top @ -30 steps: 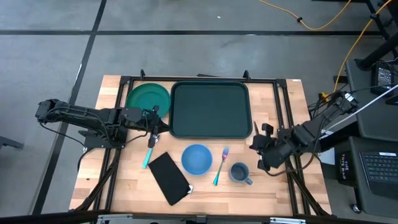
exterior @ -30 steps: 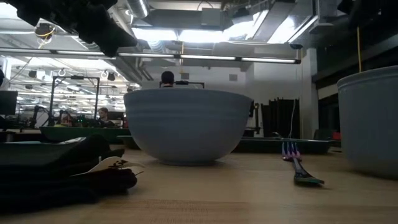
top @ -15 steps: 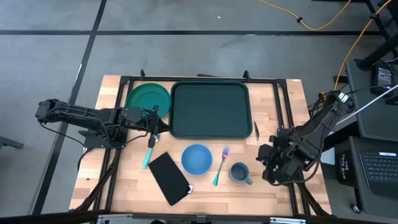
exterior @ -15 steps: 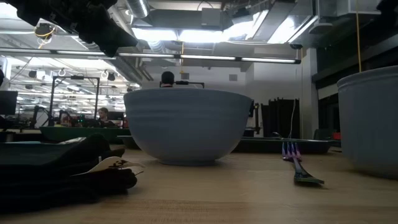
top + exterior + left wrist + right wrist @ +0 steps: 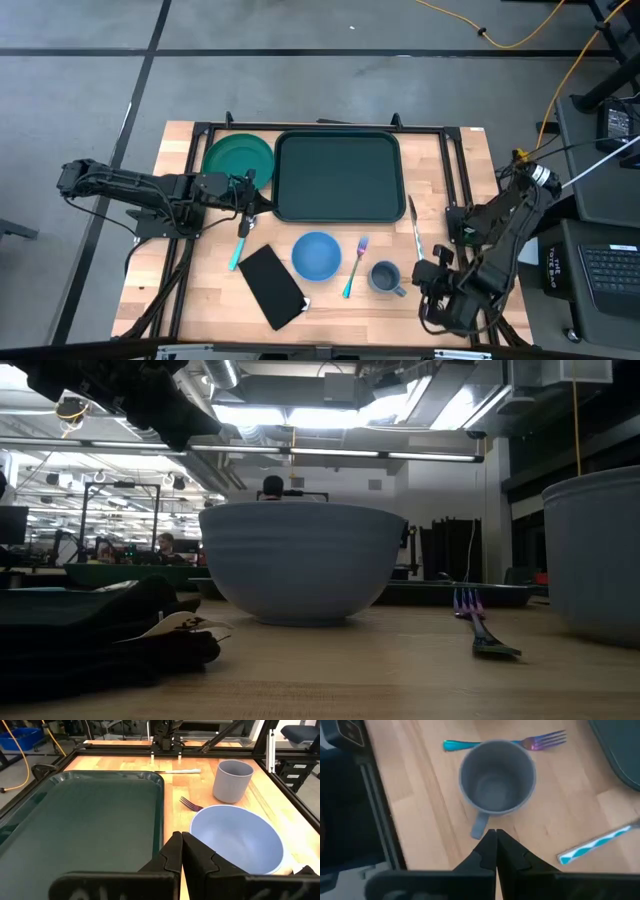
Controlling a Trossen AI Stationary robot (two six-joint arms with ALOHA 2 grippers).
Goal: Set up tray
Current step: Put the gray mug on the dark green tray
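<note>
I need to next use my right gripper to grab the handle (image 5: 400,292) (image 5: 480,826) of the grey mug, closing its fingers around both sides of that handle.
The dark green tray (image 5: 340,177) lies at the table's far middle, beside the round green plate (image 5: 238,160). In front of it are a blue bowl (image 5: 316,255), a fork (image 5: 355,265), a grey mug (image 5: 385,277), a black napkin (image 5: 270,286) and a knife (image 5: 414,222). My left gripper (image 5: 252,202) is shut at the tray's left near corner (image 5: 150,777), above a teal utensil (image 5: 240,245). My right gripper (image 5: 428,280) is shut just right of the mug (image 5: 497,775), with its tips near the mug's handle (image 5: 479,826); I see no touch.
The table's black frame rails (image 5: 455,180) run along both sides and the far edge. Bare wood shows right of the knife and along the near edge. In the low view the bowl (image 5: 300,560) and mug (image 5: 595,550) stand close, with people in the room far behind.
My right gripper has moved toward the table's near edge, from beside the tray's right near corner to beside the mug, and the arm has swung round with it. The knife now shows in full on the wood. My left arm has kept still.
</note>
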